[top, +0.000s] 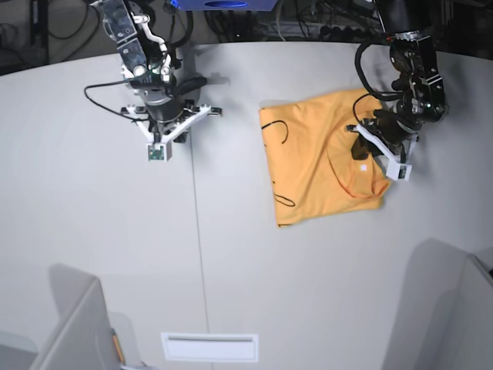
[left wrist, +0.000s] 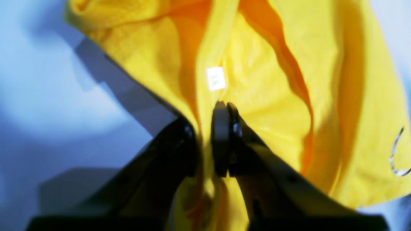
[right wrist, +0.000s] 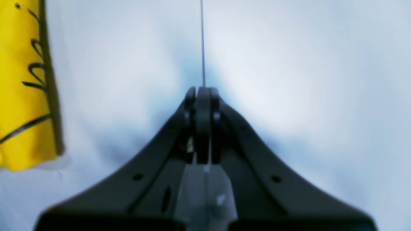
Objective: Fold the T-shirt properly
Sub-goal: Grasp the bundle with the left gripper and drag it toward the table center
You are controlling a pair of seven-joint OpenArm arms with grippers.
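Next, my left gripper releases the raised fold of the T-shirt on the white table [top: 259, 173] between the seam and the T-shirt's marked edge, close to that edge.
The T-shirt [top: 320, 158] lies rumpled on the table's right half, light orange, with thin black line marks near its left edge. My left gripper [left wrist: 205, 118] is shut on a raised fold of the T-shirt [left wrist: 263, 83], just below a small white label [left wrist: 215, 78]. In the base view this gripper [top: 360, 148] sits at the shirt's right side. My right gripper [right wrist: 203, 93] is shut and holds nothing, hovering over the table seam. The T-shirt's marked edge [right wrist: 22, 96] shows at the far left of the right wrist view. In the base view the right gripper [top: 179, 116] is well left of the shirt.
A thin seam [top: 196, 231] runs front to back down the white table [top: 100, 223]. A white rectangular plate [top: 209, 347] lies near the front edge. Grey panels stand at the front left [top: 69, 324] and front right [top: 447, 308]. Cables and gear line the back edge [top: 308, 19].
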